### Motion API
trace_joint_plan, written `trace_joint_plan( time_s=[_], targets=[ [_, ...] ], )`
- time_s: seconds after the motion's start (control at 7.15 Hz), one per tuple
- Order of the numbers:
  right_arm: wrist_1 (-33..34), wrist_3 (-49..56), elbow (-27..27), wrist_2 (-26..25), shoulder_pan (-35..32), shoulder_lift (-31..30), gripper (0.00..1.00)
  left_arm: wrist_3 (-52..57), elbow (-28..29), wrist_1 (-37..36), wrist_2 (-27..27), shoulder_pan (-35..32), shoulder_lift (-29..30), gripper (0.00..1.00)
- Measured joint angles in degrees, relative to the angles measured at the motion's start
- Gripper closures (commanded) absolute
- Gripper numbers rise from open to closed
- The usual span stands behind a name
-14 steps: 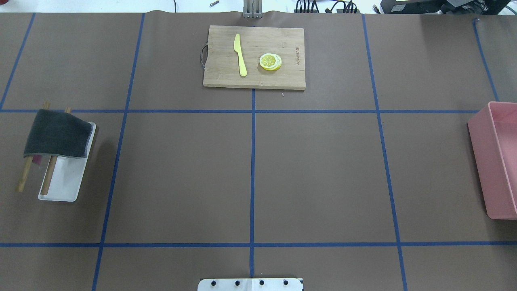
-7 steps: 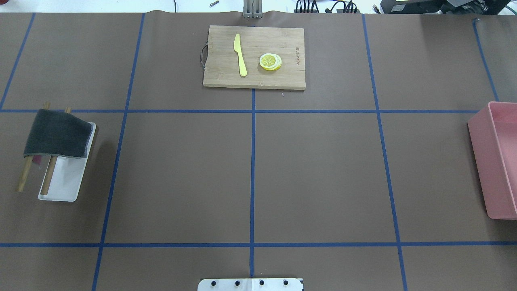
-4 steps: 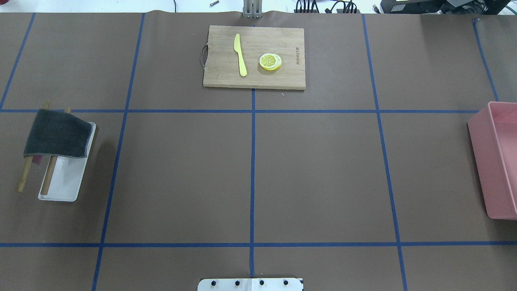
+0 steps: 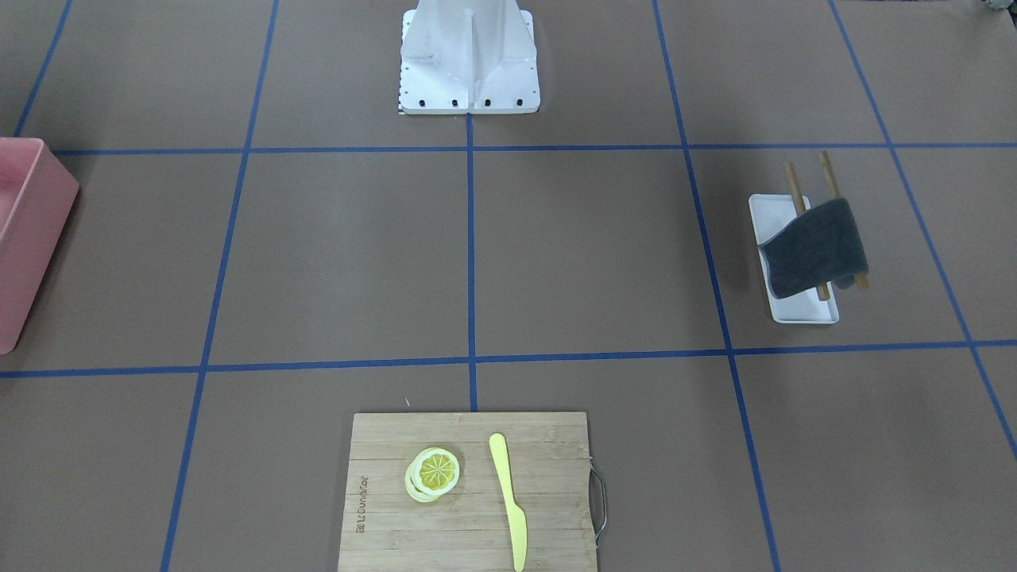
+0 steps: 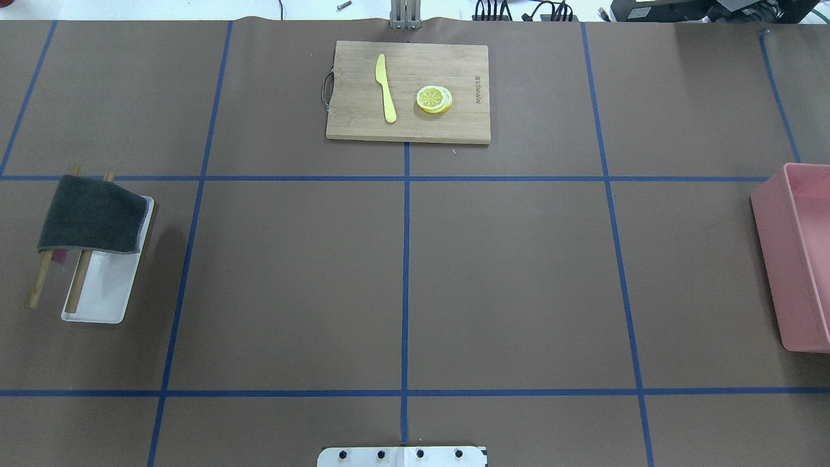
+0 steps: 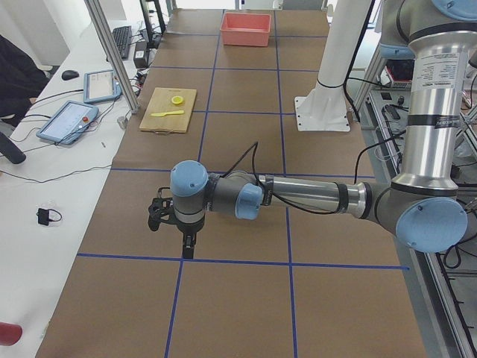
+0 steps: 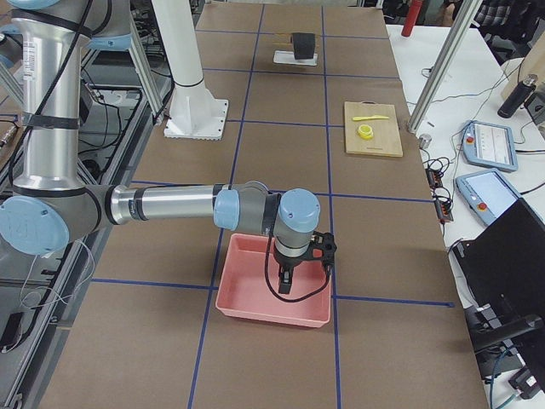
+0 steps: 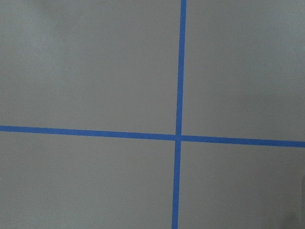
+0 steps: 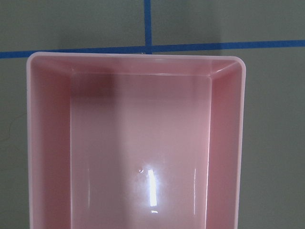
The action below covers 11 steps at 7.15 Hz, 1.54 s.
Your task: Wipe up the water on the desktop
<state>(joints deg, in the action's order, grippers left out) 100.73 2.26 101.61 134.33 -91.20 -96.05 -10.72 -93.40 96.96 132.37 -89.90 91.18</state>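
The part of the dark grey cloth that is draped over the wooden stick farther from the pink bin [image 4: 846,223] will be grasped by my left gripper.
The brown desktop [image 5: 519,279] with its blue tape grid fills the overhead view, and I see no water patch on it. A dark grey cloth [image 5: 91,214] hangs over two wooden sticks [image 5: 40,279] on a white tray [image 5: 104,292] at the left; it also shows in the front view [image 4: 814,248]. My left gripper [image 6: 188,250] shows only in the exterior left view, hanging above a tape crossing; I cannot tell if it is open or shut. My right gripper [image 7: 285,285] shows only in the exterior right view, above the pink bin [image 7: 255,302]; I cannot tell its state.
A bamboo cutting board [image 5: 408,123] at the far middle carries a yellow knife [image 5: 386,87] and lemon slices [image 5: 434,98]. The pink bin [image 5: 801,259] stands at the right edge and looks empty in the right wrist view [image 9: 47,143]. The robot's base plate [image 5: 402,456] is at the near middle.
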Motion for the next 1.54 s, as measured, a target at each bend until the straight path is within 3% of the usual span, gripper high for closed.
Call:
trace_joint_plan(
  time_s=[0.84, 1.54],
  targets=[
    [0.07, 0.07, 2.34, -1.88, -0.1, 0.09, 0.0, -0.48, -4.75, 0.55, -0.82, 0.9, 1.16, 0.01],
    [-2.03, -0.14, 0.99, -1.97, -0.02, 0.99, 0.0, -26.43, -12.68, 5.14, 1.62, 14.26, 0.86, 0.01]
  ],
)
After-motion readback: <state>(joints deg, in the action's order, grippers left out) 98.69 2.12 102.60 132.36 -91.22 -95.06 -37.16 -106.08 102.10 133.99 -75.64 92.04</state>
